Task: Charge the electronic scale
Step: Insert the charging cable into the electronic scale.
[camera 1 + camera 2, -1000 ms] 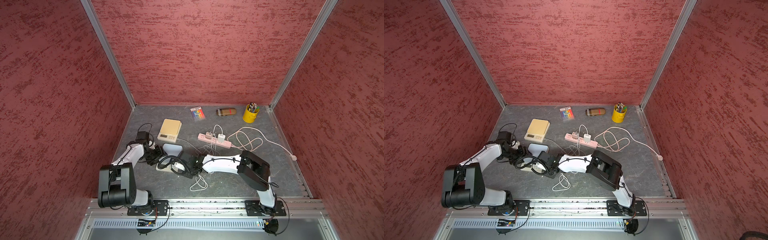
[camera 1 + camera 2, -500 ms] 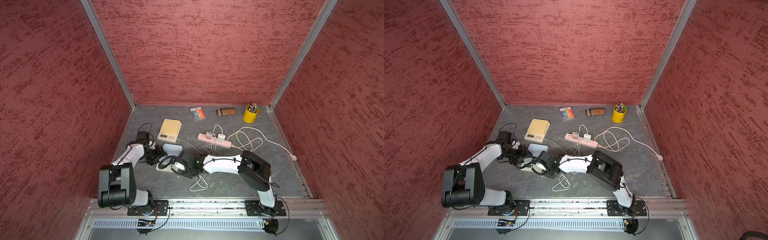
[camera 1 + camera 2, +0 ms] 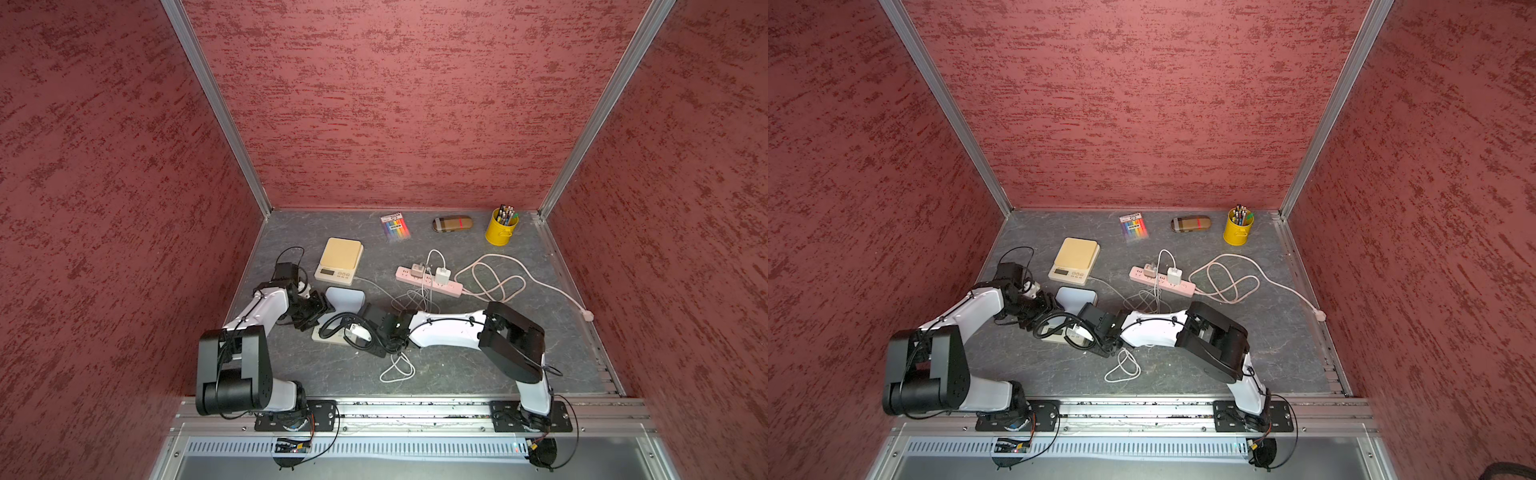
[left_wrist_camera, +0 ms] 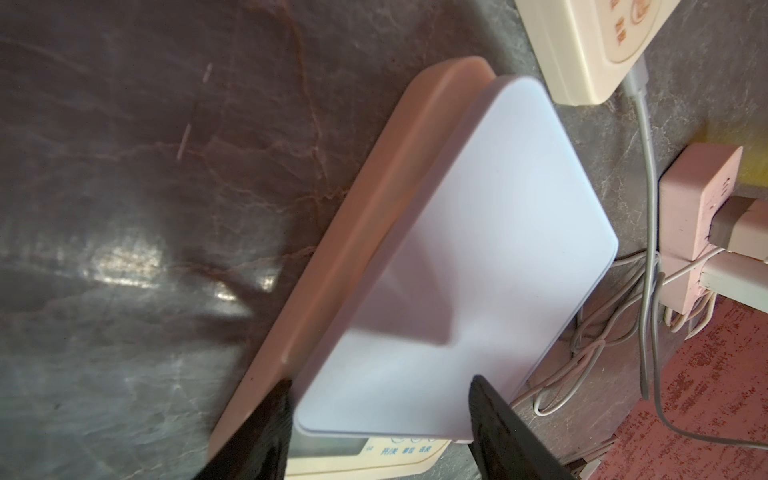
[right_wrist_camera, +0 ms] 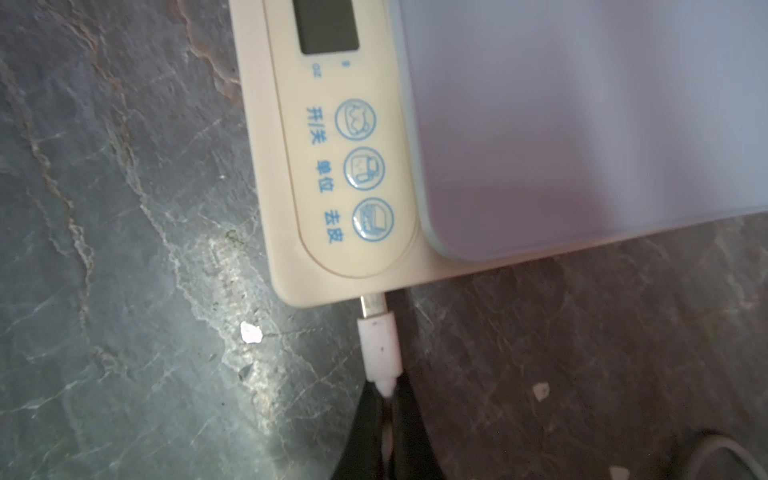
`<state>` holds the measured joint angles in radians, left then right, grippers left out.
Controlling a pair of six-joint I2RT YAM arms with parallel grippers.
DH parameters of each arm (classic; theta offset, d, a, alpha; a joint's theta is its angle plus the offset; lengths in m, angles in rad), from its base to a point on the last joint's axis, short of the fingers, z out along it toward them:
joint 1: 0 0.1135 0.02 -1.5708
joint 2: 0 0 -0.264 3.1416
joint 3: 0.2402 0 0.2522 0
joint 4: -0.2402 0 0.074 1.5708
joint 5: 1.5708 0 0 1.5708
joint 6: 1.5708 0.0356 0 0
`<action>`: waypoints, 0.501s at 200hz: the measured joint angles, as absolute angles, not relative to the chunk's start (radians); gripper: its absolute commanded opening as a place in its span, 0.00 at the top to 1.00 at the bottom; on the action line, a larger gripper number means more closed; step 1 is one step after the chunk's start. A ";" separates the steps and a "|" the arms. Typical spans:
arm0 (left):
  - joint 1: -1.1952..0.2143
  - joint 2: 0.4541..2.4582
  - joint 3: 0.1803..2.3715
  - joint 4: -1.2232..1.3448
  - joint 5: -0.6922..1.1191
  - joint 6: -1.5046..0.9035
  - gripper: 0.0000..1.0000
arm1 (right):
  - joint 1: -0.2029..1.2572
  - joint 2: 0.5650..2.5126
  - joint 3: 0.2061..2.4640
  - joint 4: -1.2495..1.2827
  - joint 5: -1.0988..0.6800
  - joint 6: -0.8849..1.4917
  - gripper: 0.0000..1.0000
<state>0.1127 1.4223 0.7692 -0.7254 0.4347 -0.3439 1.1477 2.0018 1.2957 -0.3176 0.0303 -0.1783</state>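
Note:
The cable's white plug will be seated in the port in the electronic scale's side (image 3: 358,335) (image 5: 375,320) when my right gripper lets go of the cable there.
The electronic scale (image 3: 345,296) (image 3: 1076,296) has a cream body and a pale lavender platform (image 4: 478,232), and lies at the front left between my two arms. My left gripper (image 4: 382,399) (image 3: 322,313) is open at the scale's left edge. A white charging plug (image 5: 380,345) has its metal tip at the port in the scale's side wall (image 5: 345,286), with part of the tip still showing. My right gripper (image 5: 386,395) (image 3: 361,328) is shut on the cable just behind the plug. The white cable (image 3: 397,370) loops on the floor behind it.
A second scale (image 3: 340,257) with a tan top sits further back, a grey cable in it. The pink power strip (image 3: 428,281) holds two chargers, with pink cord loops (image 3: 490,282) beside it. Marker pack (image 3: 396,226), glasses case (image 3: 453,223) and yellow pen cup (image 3: 501,227) line the back wall.

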 measured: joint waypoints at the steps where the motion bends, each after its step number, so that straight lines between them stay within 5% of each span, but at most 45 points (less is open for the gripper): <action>1: 0.113 1.422 0.769 -0.725 0.434 -0.344 0.33 | 1.148 2.001 1.296 -0.318 0.030 -0.178 1.00; 100: 0.108 1.430 0.771 -0.725 0.430 -0.347 0.33 | 1.148 1.999 1.283 -0.298 0.019 -0.167 1.00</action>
<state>0.1078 1.4300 0.7712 -0.7254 0.4301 -0.3473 1.1477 1.9991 1.2831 -0.2977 0.0193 -0.1669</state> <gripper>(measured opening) 0.673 0.059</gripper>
